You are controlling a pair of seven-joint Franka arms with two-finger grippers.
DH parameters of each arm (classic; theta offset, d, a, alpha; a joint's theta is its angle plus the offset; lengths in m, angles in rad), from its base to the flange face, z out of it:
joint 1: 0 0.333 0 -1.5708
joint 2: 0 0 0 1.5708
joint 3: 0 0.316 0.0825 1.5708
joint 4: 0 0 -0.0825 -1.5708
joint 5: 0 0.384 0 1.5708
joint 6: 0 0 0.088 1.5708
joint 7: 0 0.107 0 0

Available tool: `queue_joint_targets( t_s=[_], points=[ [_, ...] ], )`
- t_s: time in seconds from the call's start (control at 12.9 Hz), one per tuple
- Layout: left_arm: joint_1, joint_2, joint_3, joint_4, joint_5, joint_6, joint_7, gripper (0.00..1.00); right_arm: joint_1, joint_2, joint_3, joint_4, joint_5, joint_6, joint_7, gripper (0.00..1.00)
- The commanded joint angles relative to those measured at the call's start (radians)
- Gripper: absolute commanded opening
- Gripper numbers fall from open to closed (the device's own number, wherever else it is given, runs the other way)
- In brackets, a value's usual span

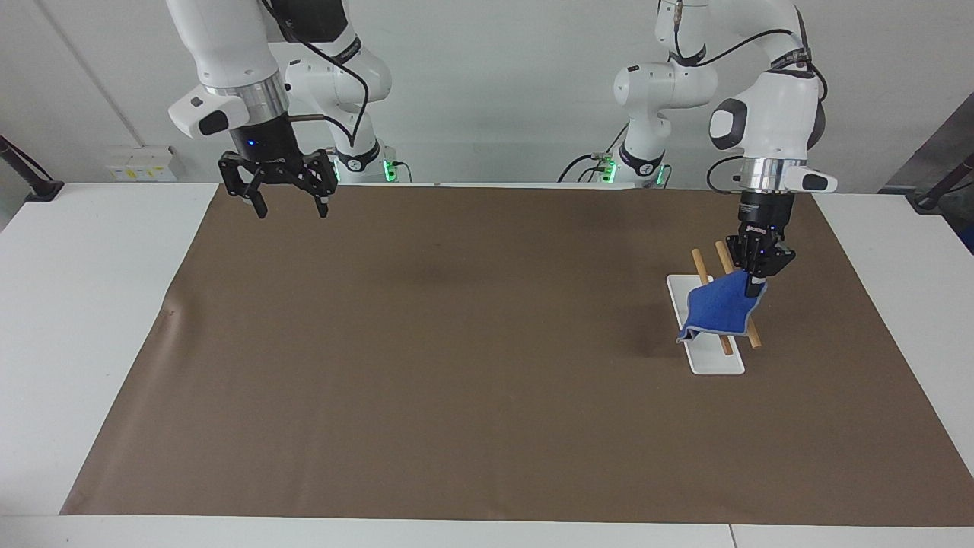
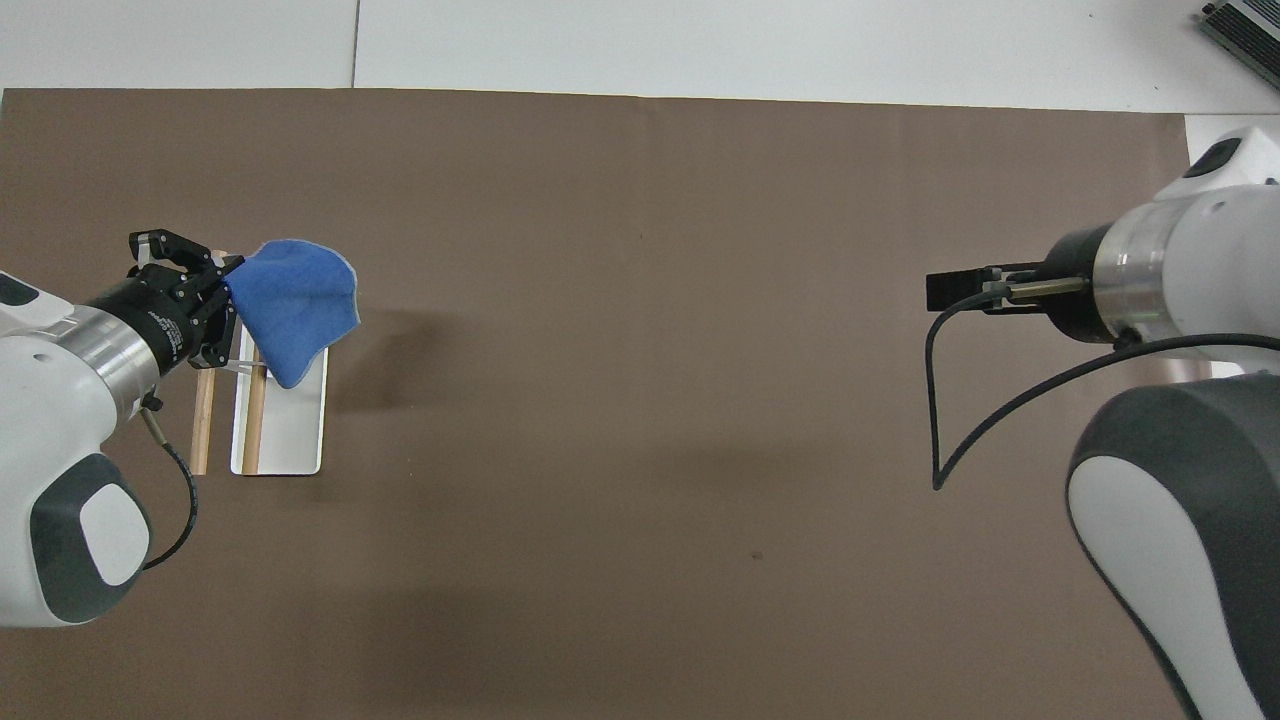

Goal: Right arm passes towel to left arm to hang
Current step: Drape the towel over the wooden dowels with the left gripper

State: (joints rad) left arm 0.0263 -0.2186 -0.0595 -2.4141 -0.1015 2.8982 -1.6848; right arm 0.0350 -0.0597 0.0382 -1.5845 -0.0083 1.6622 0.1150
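Next, my left gripper lays the bright-blue towel across the middle of the rack's wooden rods (image 2: 244, 338) and lets go of it there.
The bright-blue towel (image 1: 717, 310) (image 2: 297, 303) hangs by one corner from my left gripper (image 1: 755, 286) (image 2: 228, 292), which is shut on it. It dangles over the rack's two wooden rods (image 1: 721, 256) (image 2: 203, 425) and hides their middle part. I cannot tell whether the cloth touches them. My right gripper (image 1: 293, 212) (image 2: 953, 290) is open and holds nothing. It hangs high over the brown mat, toward the right arm's end of the table.
The rack has a white flat base (image 1: 717, 362) (image 2: 297, 442) standing on the brown mat (image 1: 456, 365) toward the left arm's end. White table (image 1: 91, 304) borders the mat. A black cable (image 2: 960, 420) loops from the right wrist.
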Motion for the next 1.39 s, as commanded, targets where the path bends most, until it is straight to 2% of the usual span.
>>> queue_joint_targets(
  t_s=[0.0, 0.31, 0.54, 0.7, 0.77, 0.85, 0.93, 1.08, 1.31],
  points=[
    [0.062, -0.054, -0.011, -0.083, 0.02, 0.061, -0.009, 0.0, 0.013, 0.005, -0.05, 0.092, -0.024, -0.091, -0.004, 1.0],
    [0.125, -0.042, -0.013, -0.091, 0.02, 0.061, -0.013, 0.0, -0.009, -0.015, -0.05, 0.078, -0.029, -0.153, -0.024, 1.0],
    [0.145, -0.027, -0.013, -0.112, 0.02, 0.062, -0.013, 0.0, -0.012, 0.038, -0.054, 0.093, -0.031, -0.217, 0.0, 1.0],
    [0.147, -0.004, -0.013, -0.114, 0.02, 0.058, -0.013, 0.0, -0.024, 0.037, -0.066, 0.071, -0.029, -0.175, 0.011, 1.0],
    [0.147, 0.007, -0.013, -0.112, 0.02, 0.055, -0.013, 0.09, -0.021, 0.017, -0.078, 0.028, -0.033, -0.165, 0.0, 1.0],
    [0.155, 0.008, -0.013, -0.112, 0.02, 0.049, -0.015, 0.24, -0.021, -0.001, -0.077, 0.003, -0.032, -0.163, 0.003, 1.0],
    [0.173, 0.01, -0.014, -0.112, 0.02, 0.046, -0.022, 0.31, -0.024, -0.003, -0.084, 0.006, -0.015, -0.16, -0.003, 1.0],
    [0.175, 0.01, -0.013, -0.111, 0.02, 0.038, -0.035, 0.37, -0.01, -0.005, -0.078, 0.014, -0.018, -0.163, -0.005, 1.0],
    [0.196, 0.015, -0.013, -0.099, 0.02, 0.02, -0.038, 0.71, -0.009, -0.005, -0.07, 0.012, -0.033, -0.13, -0.009, 1.0]
  ],
)
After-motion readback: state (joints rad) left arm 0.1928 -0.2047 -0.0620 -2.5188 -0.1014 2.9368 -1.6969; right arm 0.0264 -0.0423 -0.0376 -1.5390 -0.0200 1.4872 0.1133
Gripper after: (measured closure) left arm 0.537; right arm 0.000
